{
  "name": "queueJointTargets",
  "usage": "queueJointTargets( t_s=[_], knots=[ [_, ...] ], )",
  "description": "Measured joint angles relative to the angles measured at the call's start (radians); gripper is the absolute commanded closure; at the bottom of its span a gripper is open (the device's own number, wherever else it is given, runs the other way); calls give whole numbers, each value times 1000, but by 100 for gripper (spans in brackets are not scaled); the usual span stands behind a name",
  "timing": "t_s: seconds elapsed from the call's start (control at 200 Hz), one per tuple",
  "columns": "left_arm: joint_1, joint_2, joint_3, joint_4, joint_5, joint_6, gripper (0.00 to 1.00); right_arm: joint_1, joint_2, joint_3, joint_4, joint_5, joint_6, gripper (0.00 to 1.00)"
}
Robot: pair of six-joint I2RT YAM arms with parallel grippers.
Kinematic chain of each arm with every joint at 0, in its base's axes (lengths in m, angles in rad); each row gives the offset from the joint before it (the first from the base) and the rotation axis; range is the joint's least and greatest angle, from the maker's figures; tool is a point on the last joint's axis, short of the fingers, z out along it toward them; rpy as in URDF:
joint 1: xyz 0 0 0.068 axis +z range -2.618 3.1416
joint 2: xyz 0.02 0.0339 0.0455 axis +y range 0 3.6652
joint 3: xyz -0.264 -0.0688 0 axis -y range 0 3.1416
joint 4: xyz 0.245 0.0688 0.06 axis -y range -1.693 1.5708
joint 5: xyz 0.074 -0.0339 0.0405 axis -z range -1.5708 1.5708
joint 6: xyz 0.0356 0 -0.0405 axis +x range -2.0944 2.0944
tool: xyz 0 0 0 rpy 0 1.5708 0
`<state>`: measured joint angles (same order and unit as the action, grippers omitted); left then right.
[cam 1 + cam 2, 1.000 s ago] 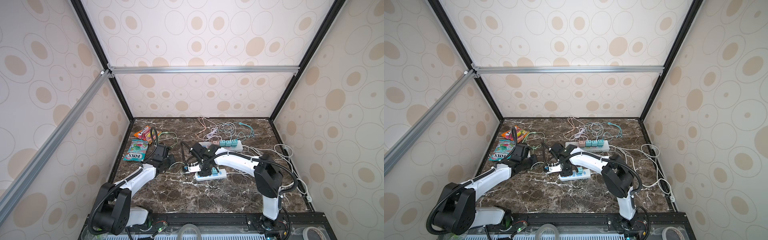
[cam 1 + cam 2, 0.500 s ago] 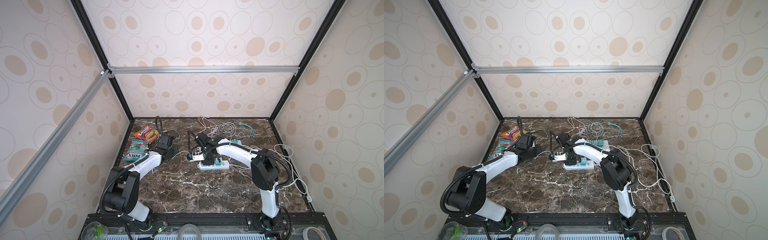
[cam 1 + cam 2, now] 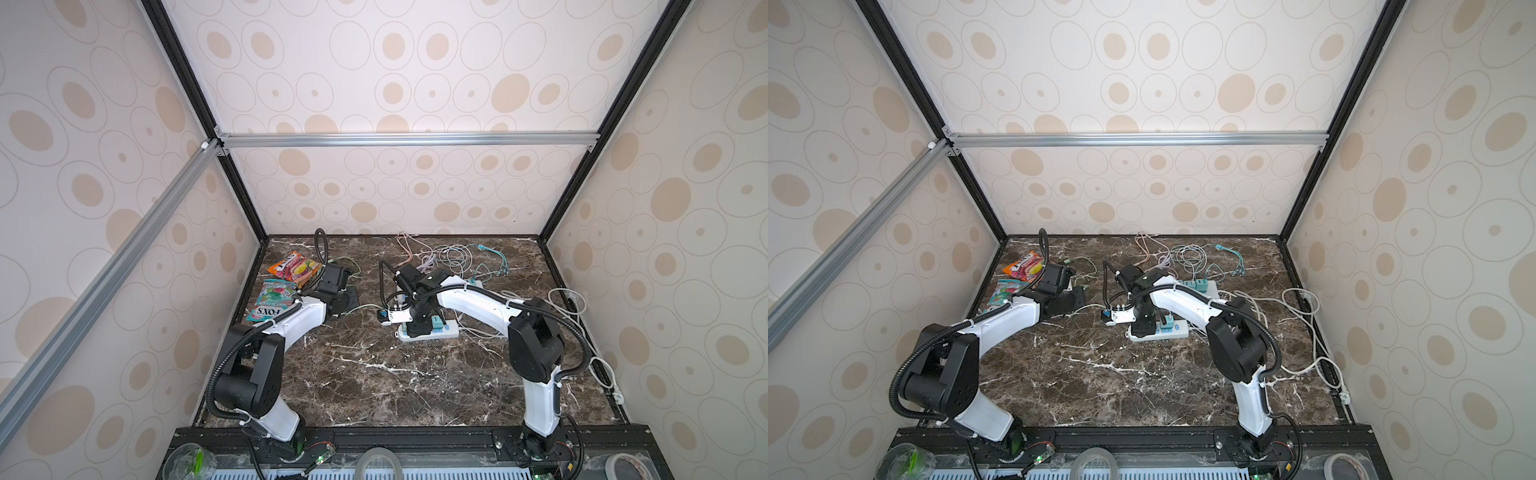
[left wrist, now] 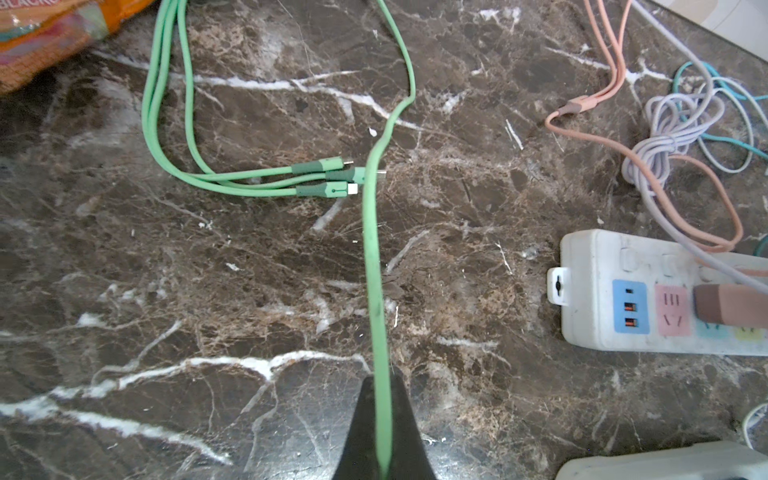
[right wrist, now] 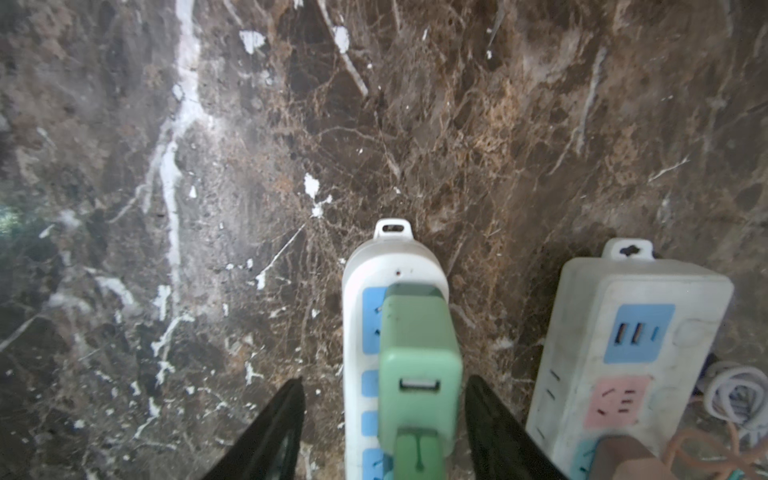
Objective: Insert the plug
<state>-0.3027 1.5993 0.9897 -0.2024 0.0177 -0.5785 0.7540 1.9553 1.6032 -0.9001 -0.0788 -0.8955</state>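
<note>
The robot's left gripper will release the green cable above the marble between the snack bags and the far white power strip.
The green plug (image 5: 419, 332) sits in a socket of the near white power strip (image 5: 395, 257), a USB port on its upper face. My right gripper (image 5: 384, 379) stands open around it, one black finger (image 5: 282, 415) on each side, neither touching it. In both top views this gripper (image 3: 417, 326) (image 3: 1144, 326) hangs over the left part of that strip (image 3: 448, 331) (image 3: 1179, 330). My left gripper (image 4: 382, 399) is shut on a green cable (image 4: 374, 270) lying on the marble.
A second power strip (image 5: 623, 332) (image 4: 623, 291) lies next to the first and carries a brown-pink plug (image 4: 727, 305). The green cable's connector ends (image 4: 332, 176) lie ahead of the left gripper. Snack bags (image 3: 297, 266) sit back left, tangled cables (image 3: 449, 255) at the back, a white cord (image 3: 573, 307) right.
My right gripper has opened and let go of the green plug. Over the last second both arms and the near strip have shifted from the front toward the back.
</note>
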Motion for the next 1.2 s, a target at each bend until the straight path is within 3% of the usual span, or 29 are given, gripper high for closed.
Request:
queueJointTargets(
  t_s=[0.445, 0.65, 0.82, 0.885, 1.04, 1.201],
  knots=[
    [0, 13, 51, -28, -19, 10, 100, -74, -328, -202, 156, -45, 97, 0],
    [0, 23, 150, -99, -74, 47, 100, -158, -576, -422, 423, -46, 259, 1],
    [0, 91, 246, -126, -163, 80, 100, -177, -700, -525, 618, 68, 423, 1],
    [0, 141, 293, -155, -209, 96, 85, -178, -723, -541, 674, 138, 473, 1],
    [0, 258, 407, -233, -315, 134, 77, -193, -759, -579, 756, 266, 536, 1],
    [0, 286, 466, -277, -362, 168, 70, -199, -776, -618, 814, 339, 568, 1]
  ],
)
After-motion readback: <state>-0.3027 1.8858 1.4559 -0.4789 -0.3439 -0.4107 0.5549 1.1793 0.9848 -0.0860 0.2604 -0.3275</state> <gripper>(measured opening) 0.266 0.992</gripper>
